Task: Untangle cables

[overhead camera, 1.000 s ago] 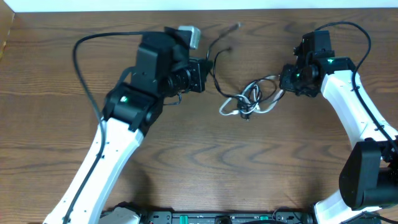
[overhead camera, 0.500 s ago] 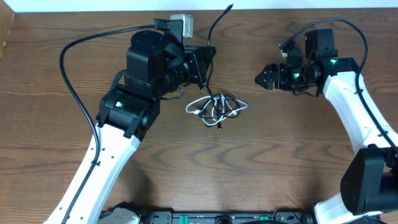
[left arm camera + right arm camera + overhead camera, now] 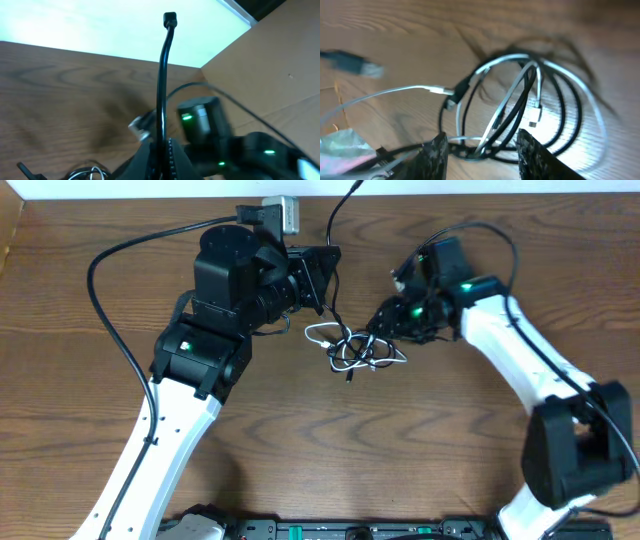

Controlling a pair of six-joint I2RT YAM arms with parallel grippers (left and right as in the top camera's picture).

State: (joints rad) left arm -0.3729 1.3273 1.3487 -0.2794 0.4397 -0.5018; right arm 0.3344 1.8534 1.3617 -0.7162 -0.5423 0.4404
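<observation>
The left gripper should release the black cable on the bare wood (image 3: pixel 280 373) between the tangle and that gripper's white arm. The black cable is in the tangle now.
The cables hang as a small tangle (image 3: pixel 355 352) of white and black loops above the wooden table. My left gripper (image 3: pixel 325 275) (image 3: pixel 162 157) is shut on the black cable (image 3: pixel 161 80), whose plug end stands up past the jaws toward the table's back edge. My right gripper (image 3: pixel 383 323) (image 3: pixel 482 152) sits at the tangle's right side. Its jaws stand apart, with strands of the white cable (image 3: pixel 590 110) and the black cable (image 3: pixel 560 100) lying between the fingers (image 3: pixel 436 152), unclamped. A white plug (image 3: pixel 535 117) shows inside the loops.
A thick black arm wire (image 3: pixel 110 300) arcs over the table's left side. The white back edge (image 3: pixel 150 188) runs behind both grippers. A cardboard wall (image 3: pixel 280 65) rises in the left wrist view, and a brown box corner (image 3: pixel 8 230) stands at far left.
My right gripper swung left and down from beside the tangle onto its right edge. The tangle first slid left as the left gripper drew the black cable back and up.
</observation>
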